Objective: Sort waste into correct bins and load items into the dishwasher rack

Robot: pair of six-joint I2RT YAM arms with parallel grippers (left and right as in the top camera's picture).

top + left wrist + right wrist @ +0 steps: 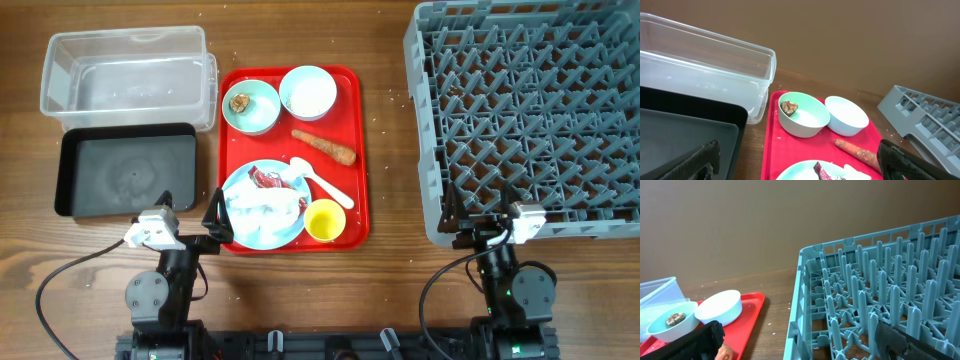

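The robot's left gripper should next go to the mint-green bowl with the brown lump and close on the bowl's rim (276,120) (826,123) facing the carrot piece.
On the flat red tray (355,150) stand a mint-green bowl (256,112) holding a brown lump (240,102), a light-blue bowl (308,92), a carrot piece (323,147), a yellow cup (324,220) and a pale-blue plate (240,185). The plate carries crumpled tissue (262,212) and a red wrapper (268,178), with a white spoon (322,183) at its right edge. The clear tub (125,75) and the black tray (125,175) lie left. The grey rack (530,110) is right. My left gripper (190,208) is open and empty at the plate's near-left. My right gripper (478,215) is open and empty at the rack's near edge.
Tiny white specks (395,97) lie on the wood between the red tray and the rack. In the left wrist view the mint-green bowl (802,117), the carrot (857,150) and the black tray (680,130) show ahead. The right wrist view shows the rack's pegs (880,295).
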